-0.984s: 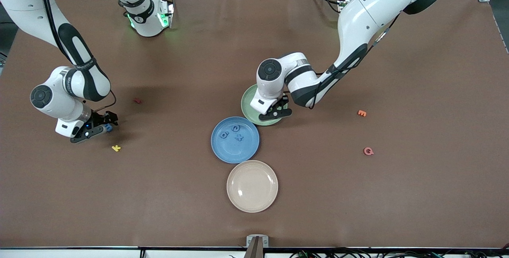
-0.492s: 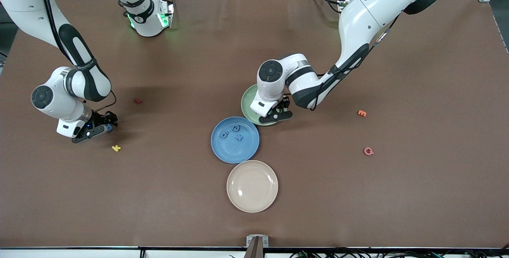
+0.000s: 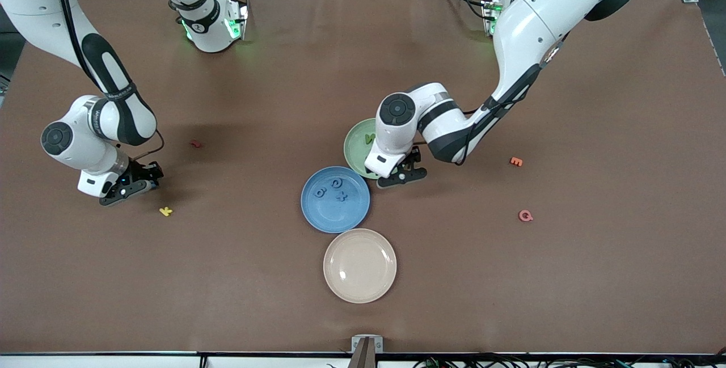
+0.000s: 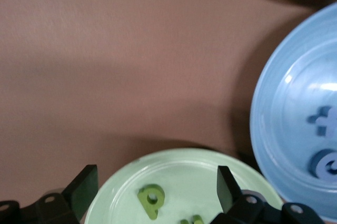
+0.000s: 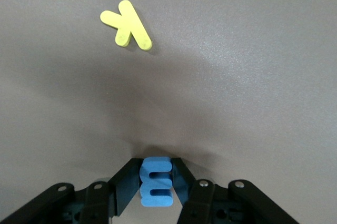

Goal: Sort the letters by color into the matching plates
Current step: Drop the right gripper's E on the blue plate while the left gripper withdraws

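My right gripper is going to let go of the blue letter m on the blue plate [image 3: 351, 192], setting it close beside the blue letter X.
My right gripper [image 5: 157, 169] is shut on a blue letter m [image 5: 157, 182], low over the table toward the right arm's end [image 3: 133, 184]. My left gripper [image 4: 155, 188] stands open over the pale green plate [image 4: 184, 179], at the rim nearest the front camera [image 3: 400, 175]. A green letter P [image 4: 151, 201] lies in that plate between the open fingers, and another green letter [image 4: 192, 220] lies beside it. The front view shows one green letter [image 3: 370, 138] in the green plate [image 3: 355, 151]. The blue plate [image 3: 339, 219] holds three blue letters [image 3: 337, 183].
A yellow letter K [image 5: 126, 25] lies near the right gripper [image 3: 165, 211]. A red letter [image 3: 195, 143], an orange letter [image 3: 515, 161] and a pink letter [image 3: 525, 215] lie loose on the brown table. A beige plate [image 3: 359, 266] sits nearest the front camera.
The left gripper opened, left the green letter in the green plate and drifted toward the plate's rim. The right gripper closed on the blue letter m.
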